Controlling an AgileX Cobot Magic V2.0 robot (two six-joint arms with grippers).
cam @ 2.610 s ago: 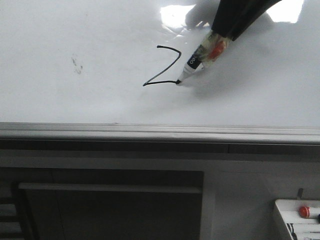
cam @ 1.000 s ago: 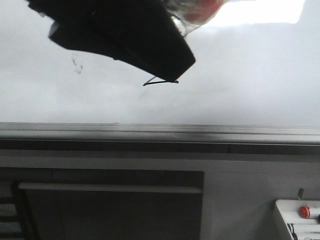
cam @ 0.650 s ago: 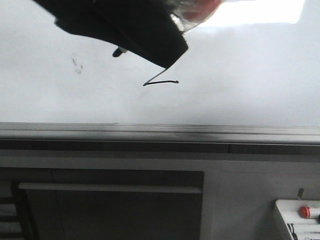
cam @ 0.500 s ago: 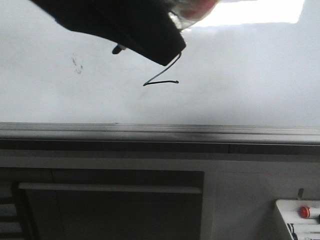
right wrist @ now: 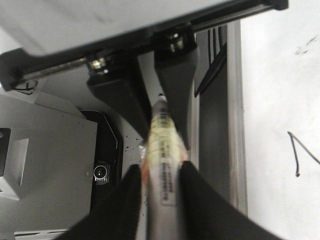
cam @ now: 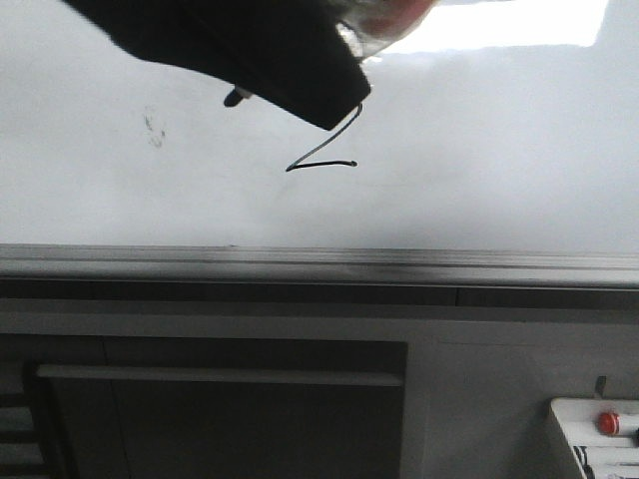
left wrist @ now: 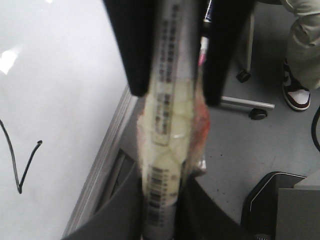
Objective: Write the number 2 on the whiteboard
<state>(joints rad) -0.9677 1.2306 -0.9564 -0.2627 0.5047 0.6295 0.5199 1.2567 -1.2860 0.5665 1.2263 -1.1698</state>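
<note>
Next, my left gripper lets go of the taped marker on the whiteboard (cam: 26, 58), past the faint smudge from the number 2.
The number 2 (cam: 321, 160) is a thin black angular mark on the whiteboard (cam: 499, 150); its upper part is hidden behind a close, dark arm (cam: 250, 50) across the top. The taped marker (left wrist: 167, 130) runs between both grippers. My left gripper (left wrist: 162, 220) is shut on one end. My right gripper (right wrist: 161, 200) is shut on the other end of the marker (right wrist: 162, 145). Each wrist view shows the other gripper's black fingers (left wrist: 131, 55) (right wrist: 176, 80) around the marker's far end. The 2 also shows as partial strokes (left wrist: 20, 167) (right wrist: 300, 155).
A grey metal rail (cam: 319, 264) runs under the board. A faint smudge (cam: 153, 128) lies left of the 2, a bright reflection (cam: 499, 25) at the top. A white tray (cam: 589, 444) with a red item sits at the lower right. A person's shoe (left wrist: 296, 92) stands on the floor.
Earlier the marker tip rested at the end of the 2's bottom stroke. A dark arm then swept across the top and, over the last second, lifted slightly, uncovering more of the 2.
</note>
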